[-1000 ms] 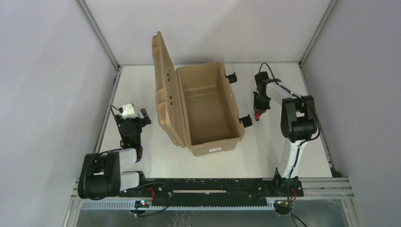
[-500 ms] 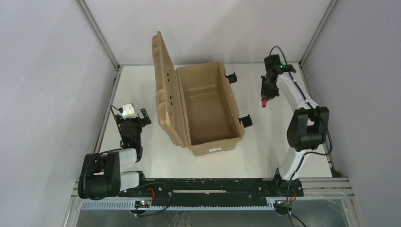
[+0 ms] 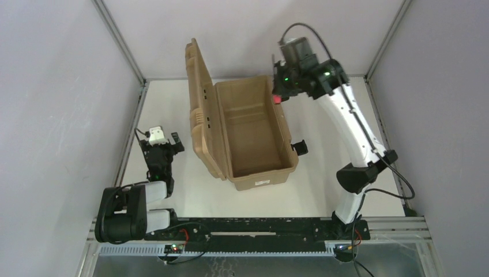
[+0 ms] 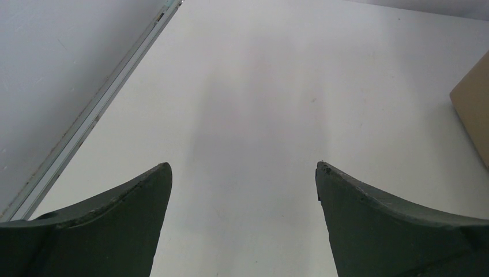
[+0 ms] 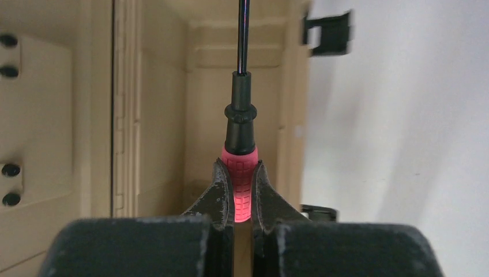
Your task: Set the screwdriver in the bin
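Next, I set the screwdriver down with my right gripper on the tan bin's bottom, midway (image 3: 249,130) (image 5: 235,109) between its long sides.
The tan bin (image 3: 254,167) stands open in the middle of the table, its lid (image 3: 199,109) raised on the left side. My right gripper (image 3: 280,92) is shut on the screwdriver (image 3: 279,98) and holds it raised over the bin's far right rim. In the right wrist view the jaws pinch the red handle (image 5: 239,184), and the black collar and thin shaft point out over the bin's inside (image 5: 207,115). My left gripper (image 3: 164,140) rests low at the table's left, open and empty; its fingers (image 4: 132,213) show only bare table between them.
Black latches (image 3: 300,147) stick out from the bin's right side. A white label (image 3: 260,183) is on its near end. Metal frame rails (image 3: 124,144) and grey walls border the table. A corner of the bin (image 4: 476,109) shows in the left wrist view.
My right arm has swung from the table right of the bin up and leftward, carrying the screwdriver over the bin's far right rim. The left arm has not moved.
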